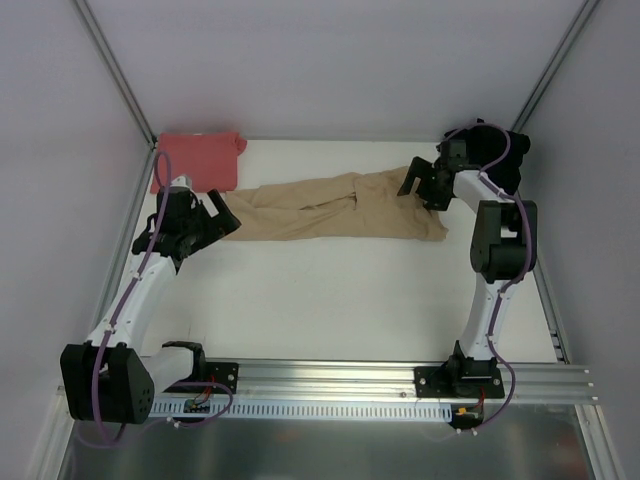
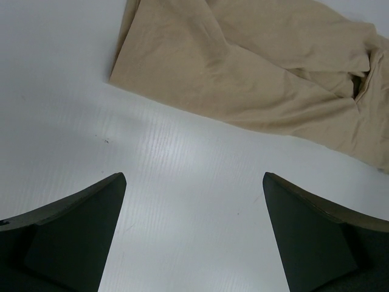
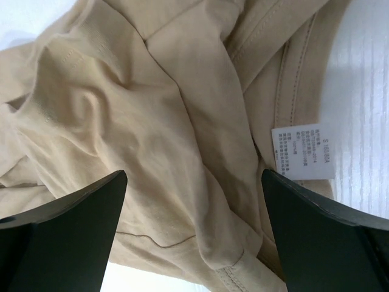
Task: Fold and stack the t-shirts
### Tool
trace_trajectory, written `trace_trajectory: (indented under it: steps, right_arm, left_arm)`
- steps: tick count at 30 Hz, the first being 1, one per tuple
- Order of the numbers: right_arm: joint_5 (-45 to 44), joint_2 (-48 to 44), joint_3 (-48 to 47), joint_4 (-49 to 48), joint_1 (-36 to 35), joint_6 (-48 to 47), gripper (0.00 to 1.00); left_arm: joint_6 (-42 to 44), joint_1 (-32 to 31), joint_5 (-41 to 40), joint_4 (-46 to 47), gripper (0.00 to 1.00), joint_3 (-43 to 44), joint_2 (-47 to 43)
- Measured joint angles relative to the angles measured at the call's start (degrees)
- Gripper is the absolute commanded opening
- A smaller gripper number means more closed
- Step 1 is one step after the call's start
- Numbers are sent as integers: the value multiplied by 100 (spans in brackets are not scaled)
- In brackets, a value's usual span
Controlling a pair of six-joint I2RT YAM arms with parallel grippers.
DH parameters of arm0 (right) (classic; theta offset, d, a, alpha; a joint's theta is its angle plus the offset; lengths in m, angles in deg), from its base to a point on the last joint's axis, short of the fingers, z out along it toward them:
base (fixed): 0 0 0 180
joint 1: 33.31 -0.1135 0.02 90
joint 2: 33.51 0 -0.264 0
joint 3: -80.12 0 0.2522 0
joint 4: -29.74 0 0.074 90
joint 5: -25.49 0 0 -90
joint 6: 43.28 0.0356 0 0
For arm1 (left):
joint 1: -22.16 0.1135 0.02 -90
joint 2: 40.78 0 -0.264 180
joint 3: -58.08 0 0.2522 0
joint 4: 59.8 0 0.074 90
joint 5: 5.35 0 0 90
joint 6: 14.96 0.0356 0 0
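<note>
A bunched fold crowds the hem of the tan-beige t-shirt, so my right gripper needs to take the cloth (image 3: 260,240) under the white care label and straighten this end of the t-shirt before folding.
The tan-beige t-shirt (image 1: 335,208) lies stretched in a long crumpled band across the back middle of the table. My left gripper (image 1: 222,212) is open and empty at the shirt's left end, just short of the cloth (image 2: 255,67). My right gripper (image 1: 418,188) is open over the shirt's right end, above wrinkled cloth (image 3: 152,134) and a white care label (image 3: 302,152). The salmon-red t-shirt (image 1: 198,160) lies folded at the back left corner. The black t-shirt (image 1: 505,150) sits bunched at the back right, partly hidden behind the right arm.
White walls with metal corner posts (image 1: 115,70) close in the table at the back and sides. A metal rail (image 1: 400,378) with the arm bases runs along the near edge.
</note>
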Motion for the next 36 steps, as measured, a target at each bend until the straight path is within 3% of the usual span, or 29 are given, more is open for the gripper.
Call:
trace_trajectory:
  steps: [8,9,11,12,18,21,24,31,33,34,35,36]
  right_arm:
    - [-114,-372,173,168,-2,-31,96]
    - [-138,-420,173,214,0,-48,84]
    - [-157,-501,173,291,7,-94,37]
    - [-157,-525,177,317,15,-103,22]
    - [-205,-560,280,522,98,-57,27]
    - [-234,-560,306,636,118,-59,40]
    - [-273,-560,317,693,120,-76,47]
    - [-304,-599,420,822,151,-103,47]
    - [-306,-612,452,817,157,-125,32]
    - [-304,-625,485,817,157,-120,20]
    - [-302,-636,514,820,160,-144,1]
    - [-297,-643,533,820,160,-149,1]
  left_arm:
    - [0,0,13,-74,99,0,-31]
    - [0,0,13,-74,99,0,-31]
    - [0,0,17,-74,99,0,-33]
    - [0,0,20,-74,99,0,-39]
    - [11,0,31,-81,99,0,-142]
    - [17,0,31,-94,99,0,-177]
    - [17,0,33,-118,99,0,-190]
    - [17,0,37,-122,99,-2,-192]
    - [17,0,37,-122,99,-2,-201]
    - [17,0,37,-122,99,-4,-212]
    - [17,0,37,-122,99,-4,-219]
    - [17,0,37,-122,99,-7,-227]
